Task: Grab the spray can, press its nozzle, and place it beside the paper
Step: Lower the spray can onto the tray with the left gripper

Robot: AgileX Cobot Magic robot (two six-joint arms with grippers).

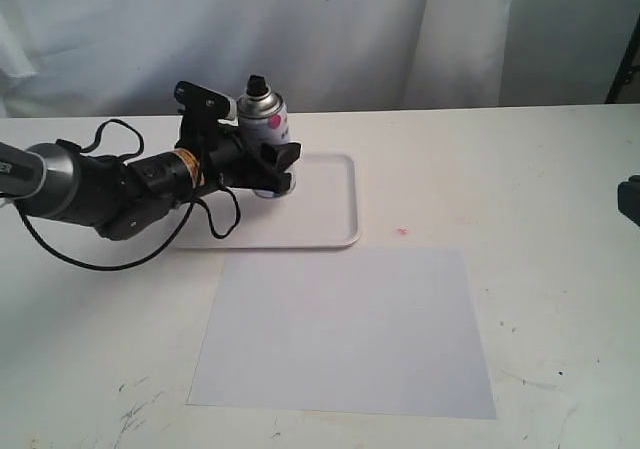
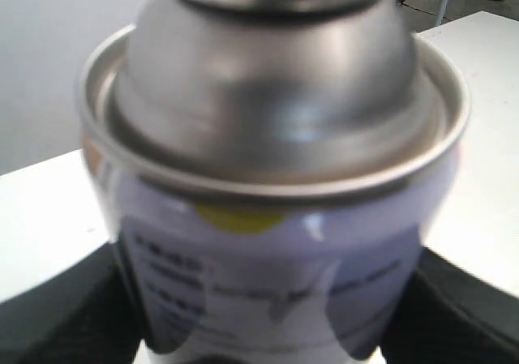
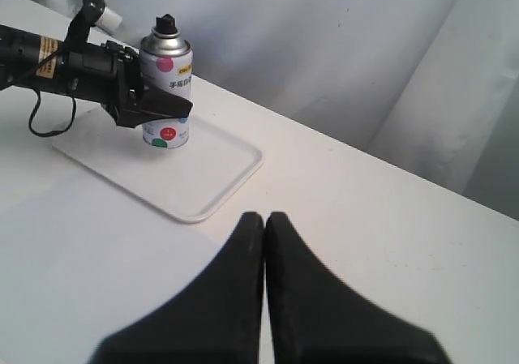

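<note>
My left gripper has the spray can to put down. I will set it upright on the middle of the white tray (image 1: 270, 209) with that left gripper.
The spray can (image 1: 262, 119) is held just above the white tray, its black nozzle (image 1: 256, 83) on top. My left gripper (image 1: 274, 165) reaches in from the left, and its black fingers (image 2: 57, 315) press against both sides of the can's body (image 2: 276, 275). The right wrist view shows the same grip on the can (image 3: 168, 68), with the can's base a little above the tray. The paper (image 1: 340, 329) lies flat in front of the tray. My right gripper (image 3: 265, 218) is shut with nothing in it, hovering right of the paper (image 3: 81, 259).
A white curtain hangs behind the table. A small pink mark (image 1: 402, 232) sits on the tabletop right of the tray. The left arm's black cable (image 1: 60, 254) loops over the table at the left. Part of the right arm (image 1: 630, 199) shows at the right edge.
</note>
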